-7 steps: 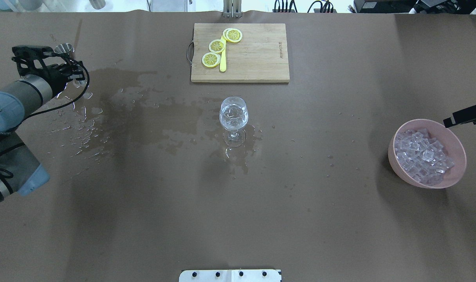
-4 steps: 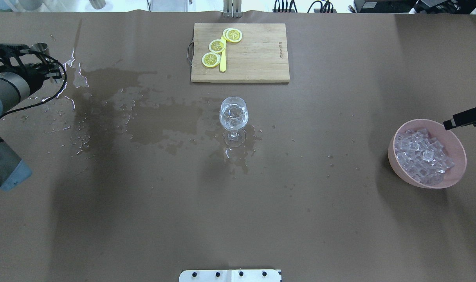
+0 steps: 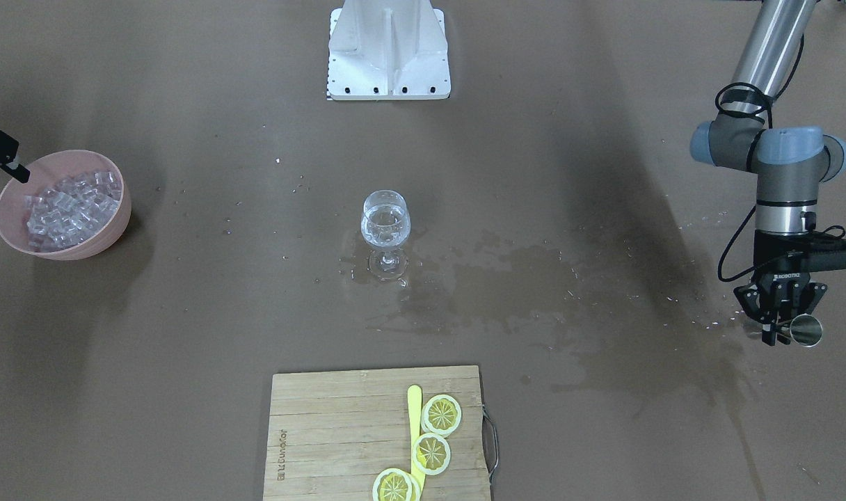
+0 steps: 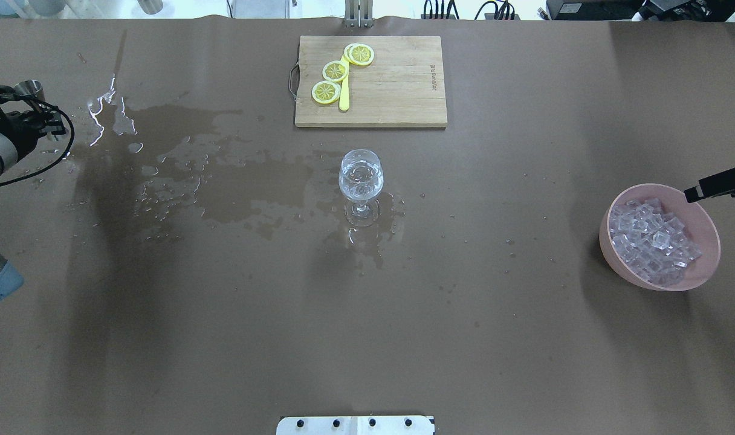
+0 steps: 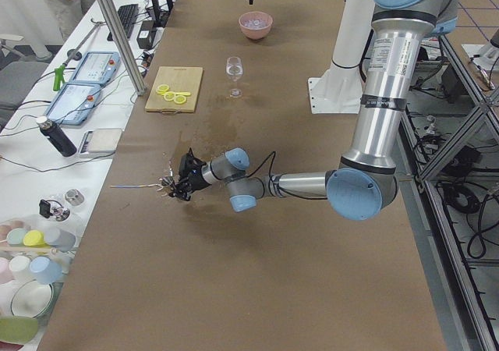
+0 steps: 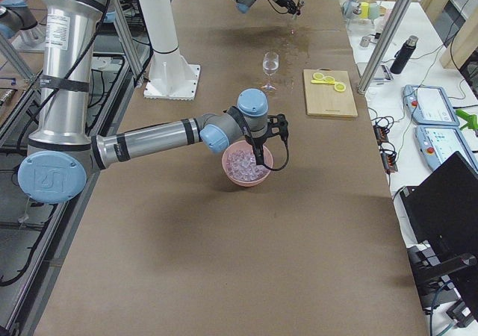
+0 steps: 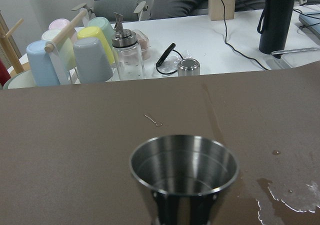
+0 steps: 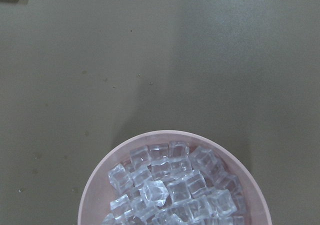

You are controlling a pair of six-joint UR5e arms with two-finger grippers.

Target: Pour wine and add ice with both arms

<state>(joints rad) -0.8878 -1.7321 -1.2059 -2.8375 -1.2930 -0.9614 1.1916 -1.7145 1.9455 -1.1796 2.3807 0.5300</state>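
The robot's right gripper should move down and close on a clear ice cube at the middle of the pink bowl (image 3: 65, 204) (image 8: 175, 218).
A stemmed wine glass (image 4: 361, 175) stands at the table's middle with clear liquid (image 3: 385, 228) in its bowl. At the far left edge my left gripper (image 3: 778, 334) is shut on a small steel cup (image 3: 806, 330), held upright just above the wet table. In the left wrist view the steel cup (image 7: 184, 171) looks empty. A pink bowl (image 4: 609, 248) at the right holds ice (image 4: 651, 238) in many clear cubes. My right gripper (image 4: 715, 184) hangs over the bowl's far rim. Only its black tip shows, and I cannot tell whether it is open or shut. The ice (image 8: 170, 187) fills the bottom of the right wrist view.
A wooden cutting board (image 4: 398, 84) with lemon slices (image 4: 335, 71) and a yellow knife lies beyond the glass. Spilled liquid (image 4: 222, 181) darkens the table from the glass to the left edge. The white pedestal (image 3: 388, 49) stands at the robot's side. Cups and bottles (image 7: 85, 50) crowd the side bench.
My left arm has swung further left with the steel cup, away from the glass and toward the table's edge. The right gripper has stayed over the bowl.
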